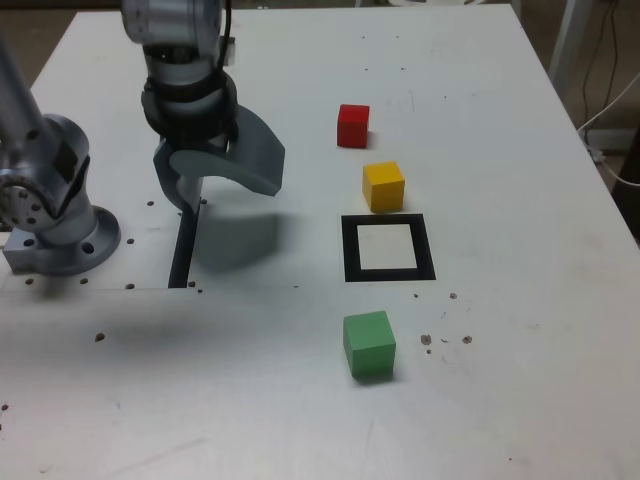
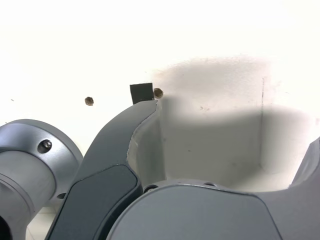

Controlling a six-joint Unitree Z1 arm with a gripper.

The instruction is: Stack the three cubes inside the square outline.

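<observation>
Next, I should grip the opposite sides of the red cube [image 1: 353, 127], farthest back, just behind the yellow cube.
In the exterior view the red cube [image 1: 353, 125] lies farthest back, with the yellow cube [image 1: 384, 186] just in front of it. Directly before the yellow one is the black square outline [image 1: 349, 250], its white interior bare. The green cube [image 1: 369, 344] rests nearer the front, below the outline. My gripper [image 1: 225, 185] hangs over the table well to the exterior view's left of all the cubes, jaws open and holding nothing. The wrist view shows the gripper [image 2: 230, 130] open over bare white table; no cube or outline appears there.
A straight black strip [image 1: 183, 250] lies under the gripper, its end also in the wrist view [image 2: 141, 92]. The arm's grey base [image 1: 55, 220] stands at the exterior view's left. Small screw holes [image 2: 89, 101] dot the table. Cables hang past the right edge.
</observation>
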